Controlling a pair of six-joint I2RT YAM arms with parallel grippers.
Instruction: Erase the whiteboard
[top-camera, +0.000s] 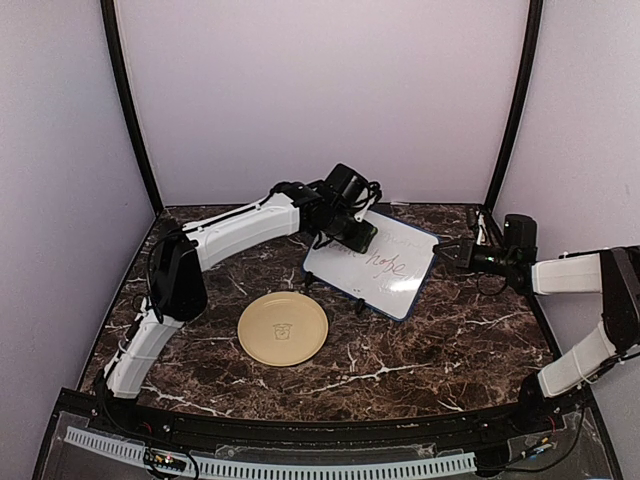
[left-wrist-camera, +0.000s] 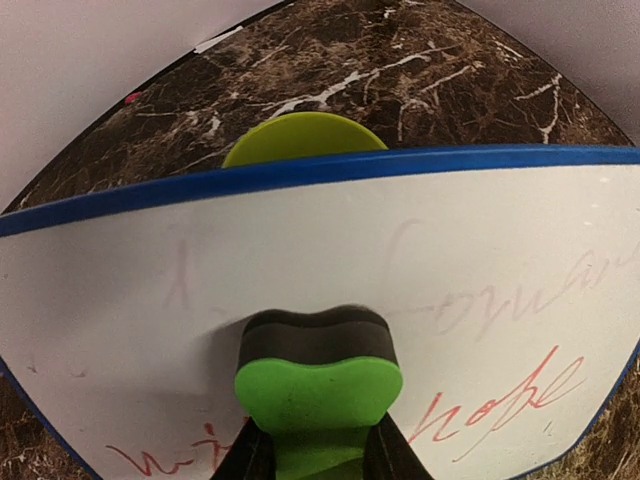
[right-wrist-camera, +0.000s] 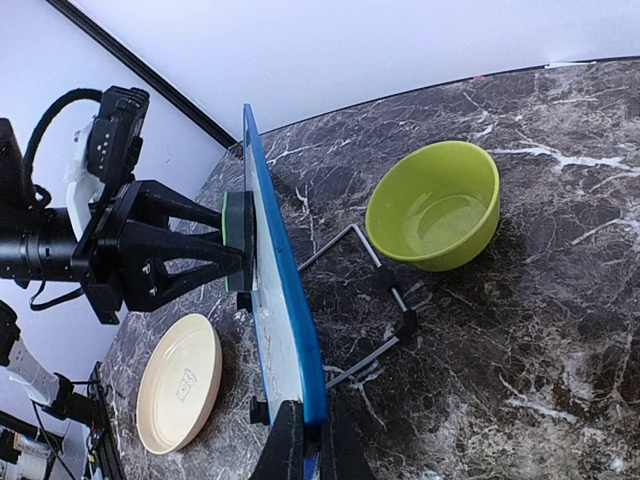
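The whiteboard's upper corner is held by my right gripper, above the red writing, so next my left gripper backs away while my right gripper takes the whiteboard's side edge lower (top-camera: 422, 283).
The whiteboard (top-camera: 385, 270) stands tilted on its wire easel, blue-framed, with red writing (left-wrist-camera: 505, 400) low on its face and faint smeared marks higher up. My left gripper (top-camera: 350, 232) is shut on a green bone-shaped eraser (left-wrist-camera: 318, 388), whose black felt presses flat against the board's face (left-wrist-camera: 300, 250). In the right wrist view the eraser (right-wrist-camera: 237, 242) sits against the upper part of the board (right-wrist-camera: 285, 300), which shows edge-on. My right gripper (right-wrist-camera: 312, 445) is shut on the board's blue edge, at its right side (top-camera: 462, 255).
A round tan plate (top-camera: 283, 328) lies in front of the board. Behind the board a lime-green bowl (right-wrist-camera: 435, 205) stands close to the wire easel legs (right-wrist-camera: 365, 290). Pale walls close in the table at the back and sides.
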